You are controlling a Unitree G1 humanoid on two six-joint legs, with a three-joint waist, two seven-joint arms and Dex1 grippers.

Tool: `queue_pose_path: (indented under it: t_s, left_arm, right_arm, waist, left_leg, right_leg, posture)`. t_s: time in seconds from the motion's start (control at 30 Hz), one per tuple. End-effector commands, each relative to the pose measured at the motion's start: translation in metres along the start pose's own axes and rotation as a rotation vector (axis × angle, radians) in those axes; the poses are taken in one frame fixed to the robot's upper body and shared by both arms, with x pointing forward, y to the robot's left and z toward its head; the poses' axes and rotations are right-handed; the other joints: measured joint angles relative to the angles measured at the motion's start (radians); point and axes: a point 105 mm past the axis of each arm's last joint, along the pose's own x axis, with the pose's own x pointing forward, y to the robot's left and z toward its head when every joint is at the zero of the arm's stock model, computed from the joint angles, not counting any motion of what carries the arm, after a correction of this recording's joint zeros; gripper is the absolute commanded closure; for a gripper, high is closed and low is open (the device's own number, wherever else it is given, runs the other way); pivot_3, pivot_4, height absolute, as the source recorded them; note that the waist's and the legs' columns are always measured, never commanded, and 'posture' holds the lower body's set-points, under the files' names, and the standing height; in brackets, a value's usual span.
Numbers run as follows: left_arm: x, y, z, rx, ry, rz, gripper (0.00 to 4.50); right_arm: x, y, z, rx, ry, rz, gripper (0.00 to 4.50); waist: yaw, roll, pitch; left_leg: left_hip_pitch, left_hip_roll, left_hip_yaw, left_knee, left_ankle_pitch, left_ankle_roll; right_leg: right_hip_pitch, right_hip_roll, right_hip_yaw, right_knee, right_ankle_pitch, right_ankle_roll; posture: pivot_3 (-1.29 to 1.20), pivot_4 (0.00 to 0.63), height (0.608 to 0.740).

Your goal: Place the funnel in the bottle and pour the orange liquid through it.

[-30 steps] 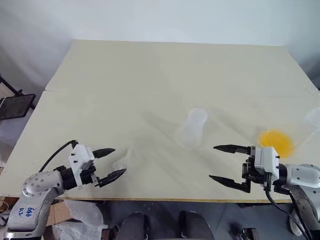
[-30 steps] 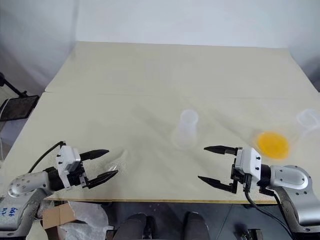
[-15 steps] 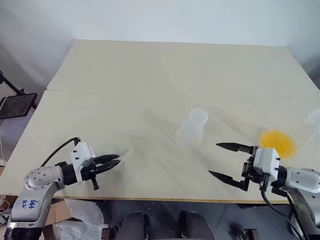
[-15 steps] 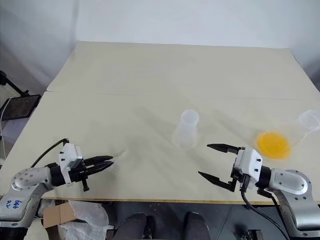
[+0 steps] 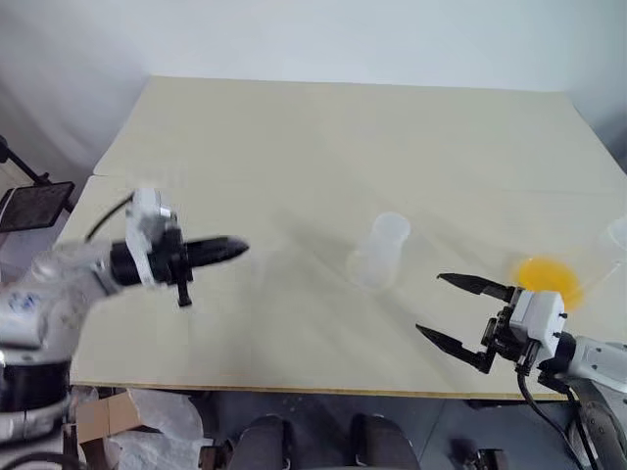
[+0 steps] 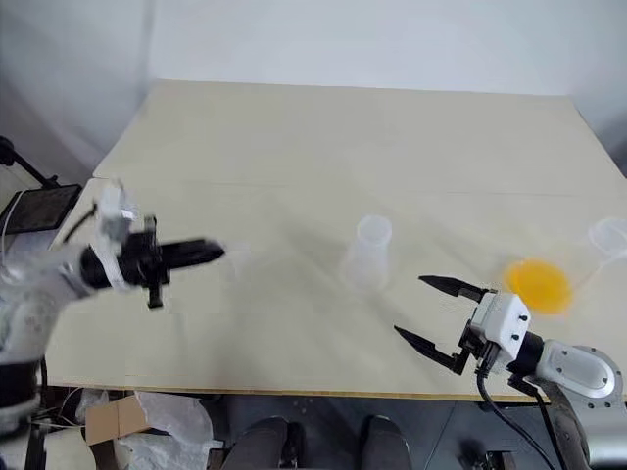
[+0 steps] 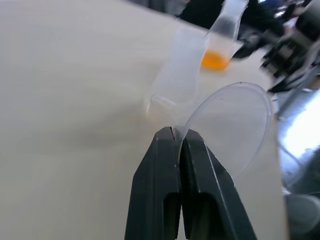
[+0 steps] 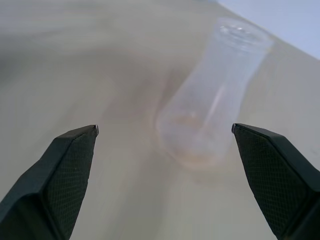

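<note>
My left gripper will release the funnel in the opening of the bottle (image 5: 391, 225) (image 7: 192, 38) that is standing in the middle of the table.
My left gripper (image 5: 238, 250) hangs above the table's left part, shut on the rim of the small clear funnel (image 7: 235, 125), which it holds clear of the surface. The bottle (image 5: 378, 253), a clear conical flask, stands upright in the middle of the table, to the right of the funnel. My right gripper (image 5: 429, 304) stands open near the front edge, pointing at the bottle (image 8: 215, 95) with nothing between its fingers. The orange liquid (image 5: 546, 277) pools in a second clear flask (image 5: 612, 240) that stands upright at the far right.
The pale table (image 5: 323, 137) has a seam running across its far half. A black stand (image 5: 34, 204) sits beyond the left edge. A cardboard box and plastic wrap (image 5: 147, 426) lie below the front edge.
My left gripper shut on the funnel at the front left, then rose with it off the table and moved farther from the front edge. The right gripper stayed open and turned slightly.
</note>
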Motion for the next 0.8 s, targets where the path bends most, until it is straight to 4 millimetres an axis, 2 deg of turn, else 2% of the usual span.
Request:
queue_pose_path:
  t_s: [0.03, 0.13, 0.23, 0.43, 0.57, 0.67, 0.8]
  left_arm:
    - [0.014, -0.001, 0.010, -0.105, 0.092, -0.117, 4.45]
    - [0.033, 0.002, 0.030, -0.102, 0.193, -0.173, 4.45]
    - [0.051, 0.000, 0.050, -0.102, 0.201, -0.250, 4.45]
    - [0.095, 0.000, 0.068, -0.032, 0.270, -0.321, 4.45]
    - [0.108, -0.002, 0.072, -0.048, 0.304, -0.344, 4.45]
    - [0.125, 0.000, 0.063, 0.019, 0.392, -0.336, 4.45]
    - [0.137, 0.006, 0.058, 0.045, 0.436, -0.316, 4.45]
  right_arm:
    - [-0.003, -0.005, 0.011, -0.015, -0.045, -0.081, 0.00]
    - [-0.008, -0.016, 0.022, -0.033, -0.102, -0.200, 0.00]
    - [-0.015, -0.023, 0.028, -0.049, -0.139, -0.296, 0.00]
    - [-0.025, -0.020, 0.028, -0.051, -0.138, -0.386, 0.00]
    - [-0.025, -0.017, 0.027, -0.051, -0.134, -0.397, 0.00]
    - [-0.023, -0.014, 0.025, -0.048, -0.136, -0.404, 0.00]
    - [-0.018, -0.012, 0.024, -0.047, -0.146, -0.406, 0.00]
  waist:
    - [-0.001, 0.000, 0.000]
    - [0.000, -0.001, 0.001]
    - [0.000, -0.001, 0.001]
    - [0.003, -0.001, 0.001]
    - [-0.003, -0.001, 0.001]
    - [-0.002, -0.001, 0.001]
    - [0.000, -0.001, 0.001]
  left_leg:
    - [0.000, 0.000, 0.000, 0.000, 0.000, 0.000]
    - [-0.001, -0.002, 0.002, 0.000, 0.000, 0.000]
    - [-0.001, -0.003, 0.003, 0.000, 0.000, -0.001]
    - [-0.002, -0.003, 0.003, 0.000, 0.001, -0.001]
    - [-0.002, -0.003, 0.004, 0.000, 0.001, -0.001]
    - [-0.002, -0.002, 0.004, 0.000, 0.001, -0.001]
    - [-0.002, -0.002, 0.005, 0.000, 0.001, -0.001]
  right_leg:
    - [0.000, 0.000, 0.000, 0.000, 0.000, 0.000]
    - [-0.001, 0.002, 0.000, 0.001, 0.000, 0.000]
    - [-0.002, 0.003, 0.002, 0.000, 0.000, 0.000]
    - [-0.002, 0.003, 0.002, 0.000, 0.000, 0.000]
    - [-0.003, 0.003, 0.003, -0.001, 0.000, 0.000]
    - [-0.004, 0.005, 0.003, 0.000, -0.001, 0.000]
    - [-0.004, 0.005, 0.005, -0.001, -0.001, 0.000]
  posture:
    - [0.00, 0.150, 0.740]
    - [0.00, 0.150, 0.740]
    - [0.00, 0.150, 0.740]
    - [0.00, 0.150, 0.740]
    - [0.00, 0.150, 0.740]
    - [0.00, 0.150, 0.740]
    - [0.00, 0.150, 0.740]
